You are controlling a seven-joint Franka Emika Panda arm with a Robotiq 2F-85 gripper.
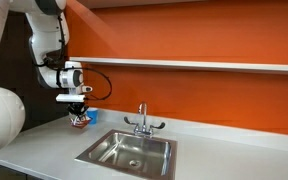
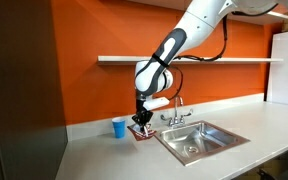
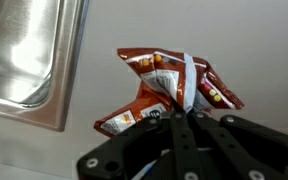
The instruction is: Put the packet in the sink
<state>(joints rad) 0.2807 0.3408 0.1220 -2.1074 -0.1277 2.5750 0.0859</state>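
The robot's gripper should set the packet down on the sink's bottom beside the drain (image 1: 118,157), toward the blue cup. The packet hangs just above the grey counter now.
The red packet (image 3: 169,85) with white and dark markings is crumpled and pinched between my gripper's (image 3: 180,110) two black fingers. In both exterior views it hangs from the gripper (image 1: 80,112) just above the grey counter, as a small red shape (image 1: 80,121) (image 2: 139,129). The stainless steel sink (image 1: 127,150) with its chrome two-handled faucet (image 1: 143,121) lies beside the gripper; in the wrist view its rim and basin (image 3: 24,50) fill the upper left. The gripper (image 2: 139,118) is over the counter, not over the basin.
A small blue cup (image 2: 119,126) stands on the counter close to the gripper. An orange wall with a white shelf (image 1: 194,64) runs behind the counter. Grey countertop (image 1: 44,150) stretches around the sink.
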